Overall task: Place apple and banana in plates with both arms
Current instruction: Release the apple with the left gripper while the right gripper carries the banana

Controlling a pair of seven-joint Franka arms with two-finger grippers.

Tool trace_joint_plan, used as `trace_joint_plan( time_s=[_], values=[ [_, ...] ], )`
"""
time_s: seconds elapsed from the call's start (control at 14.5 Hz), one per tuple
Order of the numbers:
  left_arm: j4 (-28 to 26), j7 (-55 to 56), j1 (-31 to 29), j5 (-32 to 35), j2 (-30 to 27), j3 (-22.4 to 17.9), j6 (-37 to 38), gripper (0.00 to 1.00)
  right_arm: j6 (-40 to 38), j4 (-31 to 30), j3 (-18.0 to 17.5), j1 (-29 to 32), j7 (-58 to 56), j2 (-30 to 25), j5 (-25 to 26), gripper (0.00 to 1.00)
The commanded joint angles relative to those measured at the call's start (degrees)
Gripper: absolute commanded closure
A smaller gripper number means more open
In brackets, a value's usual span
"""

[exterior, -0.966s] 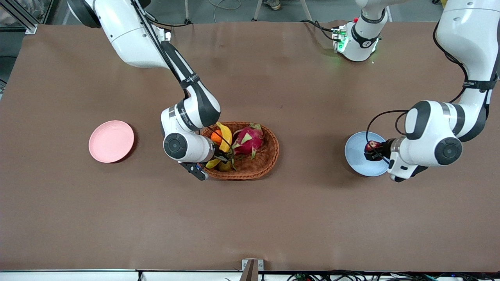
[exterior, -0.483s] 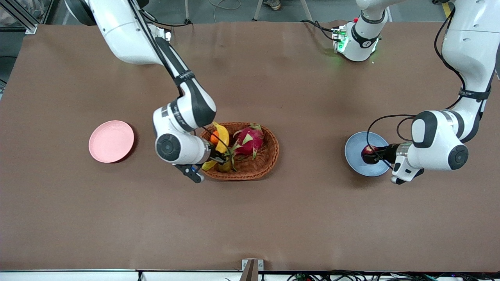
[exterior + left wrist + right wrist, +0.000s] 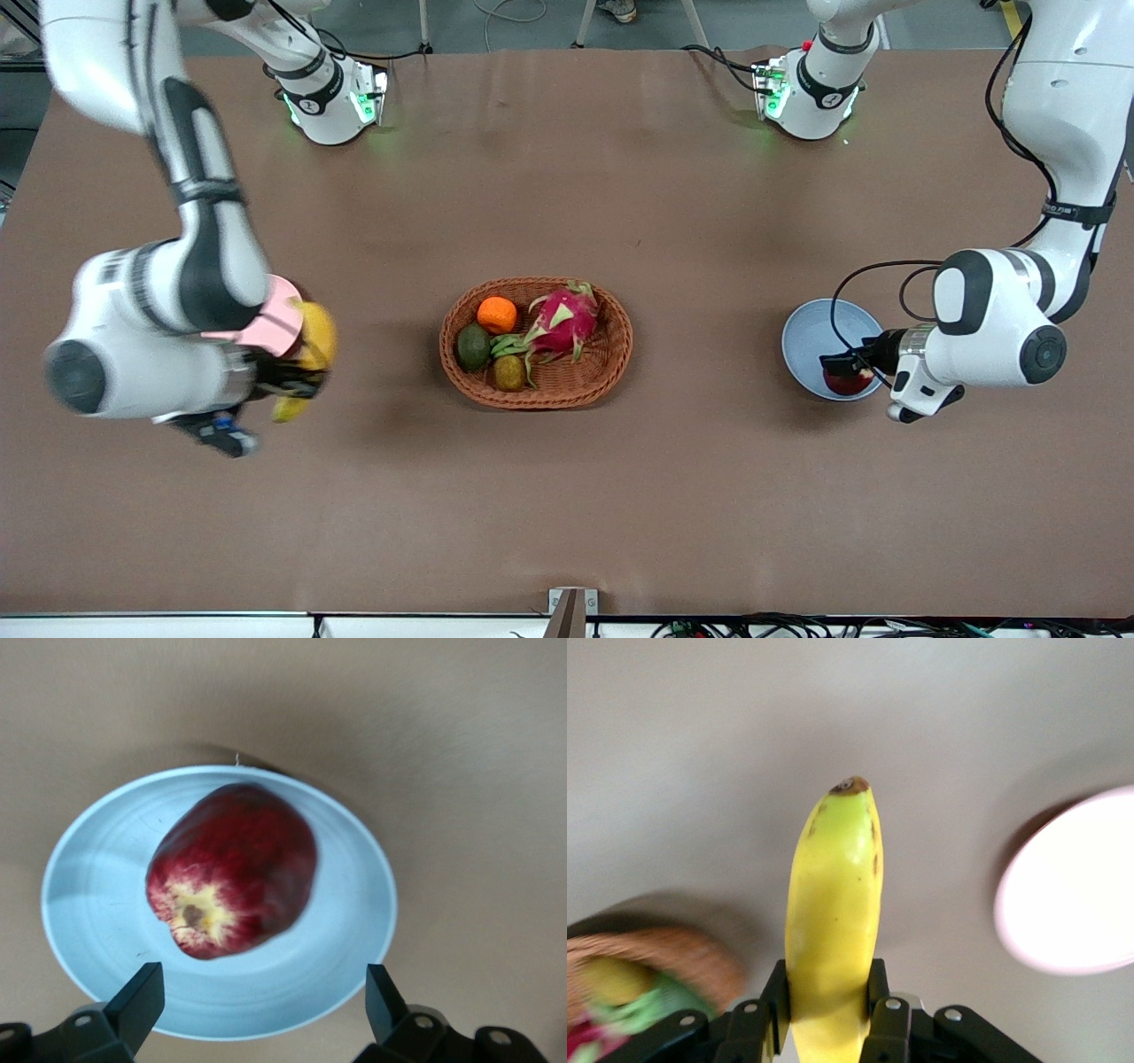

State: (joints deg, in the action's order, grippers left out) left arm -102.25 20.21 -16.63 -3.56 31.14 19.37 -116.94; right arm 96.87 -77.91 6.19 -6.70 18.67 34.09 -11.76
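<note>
My right gripper will put the yellow banana down on the pale pink plate (image 3: 269, 321) (image 3: 1070, 888), a little toward the basket.
The dark red apple (image 3: 846, 381) lies in the light blue plate (image 3: 808, 337); it also shows in the left wrist view (image 3: 232, 870) on that plate (image 3: 354, 904). My left gripper (image 3: 842, 364) is open just above it, its fingers apart on either side (image 3: 262, 1008). My right gripper (image 3: 288, 383) is shut on the yellow banana (image 3: 312, 347) and holds it in the air at the edge of the pale pink plate (image 3: 276, 321), which the arm mostly hides. The right wrist view shows the banana (image 3: 833, 904) between the fingers (image 3: 826, 1001) and the pink plate (image 3: 1072, 886) beside it.
A brown woven basket (image 3: 620, 347) at the table's middle holds an orange (image 3: 496, 315), a pink dragon fruit (image 3: 560, 321), a green avocado (image 3: 473, 346) and a small brown fruit (image 3: 509, 373). The basket edge shows in the right wrist view (image 3: 647, 952).
My right arm lifted the banana out of the basket and swung it to the pink plate. My left gripper opened and let the apple down into the blue plate.
</note>
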Motion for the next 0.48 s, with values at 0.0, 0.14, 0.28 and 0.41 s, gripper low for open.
trace_joint_plan(
  time_s=[0.0,0.14,0.28,0.41],
  values=[
    [-0.24,0.35,0.54,-0.83,-5.29,1.01,3.2,0.0,3.32,-4.08,-1.36,7.03,-15.54,-0.43,3.92,0.77],
    [0.73,0.53,0.54,-0.75,-7.92,1.99,5.31,0.0,4.55,-7.5,-1.36,10.11,-22.25,-0.69,6.56,0.77],
    [0.82,0.62,0.63,-0.31,-11.43,2.86,5.93,0.0,8.14,-15.12,-1.27,11.53,-25.78,-2.7,7.96,0.77],
    [1.0,0.36,0.63,0.31,-15.03,3.48,6.02,0.0,18.04,-27.4,-1.36,12.32,-26.41,-8.91,10.25,0.78]
  ],
)
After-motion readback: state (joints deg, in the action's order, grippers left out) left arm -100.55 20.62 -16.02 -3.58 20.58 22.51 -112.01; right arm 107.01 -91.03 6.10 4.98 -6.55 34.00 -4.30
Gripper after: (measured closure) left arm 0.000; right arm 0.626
